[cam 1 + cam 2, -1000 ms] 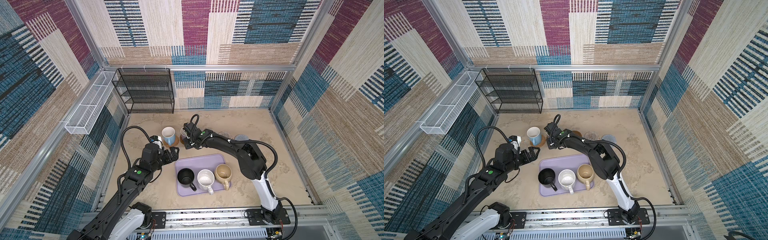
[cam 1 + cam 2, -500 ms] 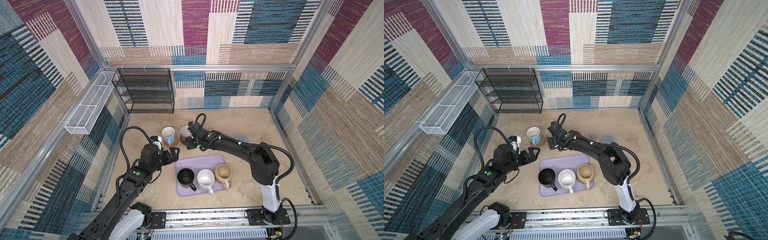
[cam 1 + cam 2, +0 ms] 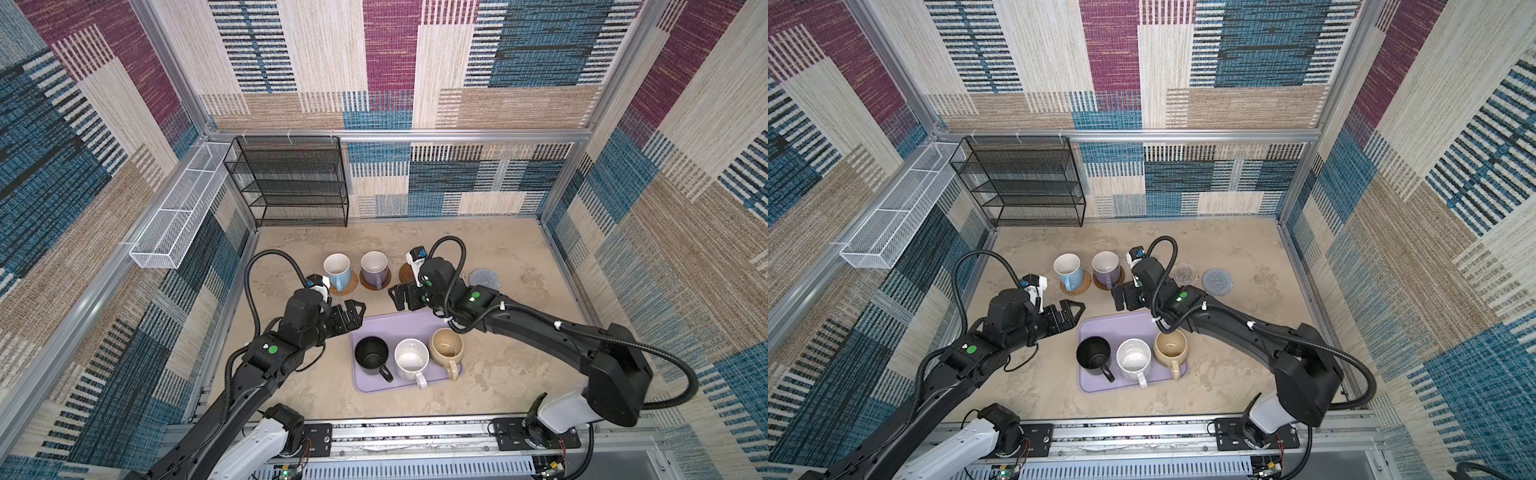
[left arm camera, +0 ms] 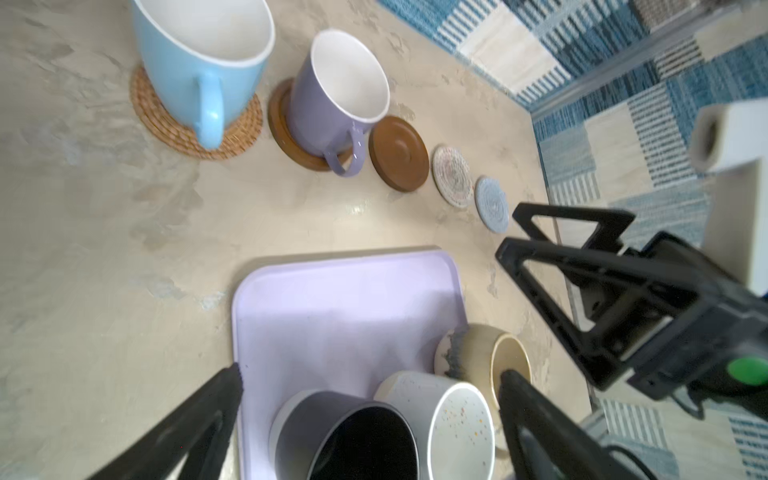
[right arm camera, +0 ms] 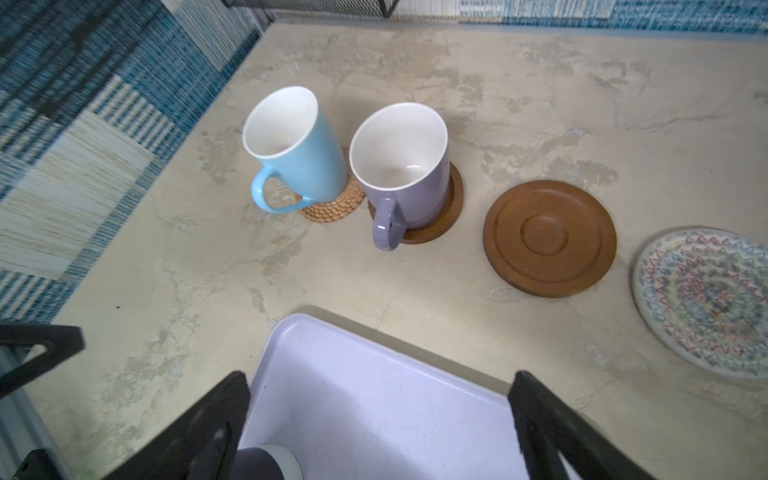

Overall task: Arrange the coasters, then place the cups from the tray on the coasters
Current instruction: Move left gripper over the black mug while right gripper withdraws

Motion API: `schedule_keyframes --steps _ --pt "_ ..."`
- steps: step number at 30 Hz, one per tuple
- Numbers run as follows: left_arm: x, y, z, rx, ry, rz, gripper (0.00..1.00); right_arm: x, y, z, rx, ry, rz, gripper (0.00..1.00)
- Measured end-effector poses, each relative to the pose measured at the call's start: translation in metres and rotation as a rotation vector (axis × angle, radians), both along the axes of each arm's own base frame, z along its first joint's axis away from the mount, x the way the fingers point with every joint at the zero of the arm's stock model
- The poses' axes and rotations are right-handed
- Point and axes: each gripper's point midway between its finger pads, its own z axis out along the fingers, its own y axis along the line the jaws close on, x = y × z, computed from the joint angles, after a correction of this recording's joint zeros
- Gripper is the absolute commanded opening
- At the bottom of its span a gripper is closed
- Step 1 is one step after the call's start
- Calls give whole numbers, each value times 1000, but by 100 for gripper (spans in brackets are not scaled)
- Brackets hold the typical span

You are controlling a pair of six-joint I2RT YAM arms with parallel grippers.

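Note:
The robot's left gripper needs to close around the handle of the black cup (image 3: 370, 358) (image 4: 320, 432), next to the speckled white cup on the lavender tray.
The light blue cup (image 3: 336, 270) stands on the rattan coaster (image 5: 336, 205). Beside it the lavender cup (image 3: 374, 268) stands on a brown coaster (image 5: 451, 208). A bare brown coaster (image 5: 548, 237), the white crochet coaster (image 3: 1185, 273) and the grey-blue coaster (image 3: 484, 279) continue the row to the right. The lavender tray (image 3: 399, 328) holds the black cup (image 3: 371, 353), the speckled white cup (image 3: 410, 359) and the beige cup (image 3: 446, 345). My right gripper (image 3: 397, 297) hovers open and empty over the tray's far edge, a little short of the lavender cup. My left gripper (image 3: 356, 316) is open and empty at the tray's far left corner.
A black mesh shelf rack (image 3: 291, 183) stands at the back left against the wall. A white wire basket (image 3: 178, 216) hangs on the left wall. Patterned walls enclose the beige table (image 3: 519, 365) on three sides.
My right gripper has opened, let go of the lavender cup on its brown coaster, and drawn back toward the tray. The left arm has stayed put.

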Motion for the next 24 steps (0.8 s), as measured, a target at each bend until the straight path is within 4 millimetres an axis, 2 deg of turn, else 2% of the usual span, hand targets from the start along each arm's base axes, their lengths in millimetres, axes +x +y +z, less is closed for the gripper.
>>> schedule_keyframes --steps 3,11,17,20,24 --pt "-15 -12 -3 10 33 -47 99 -16 -6 5 46 -32 44 100" --pt "-43 -12 -14 165 144 -71 99 -40 -19 1 73 -58 110 100" --pt "-72 -22 -39 237 247 -98 99 -62 -24 0 105 -67 181 100" --pt "-84 -33 -50 287 265 -121 99 -72 -28 3 128 -84 208 100" --pt "-93 -44 -63 345 265 -121 99 -78 -32 2 133 -95 223 100"
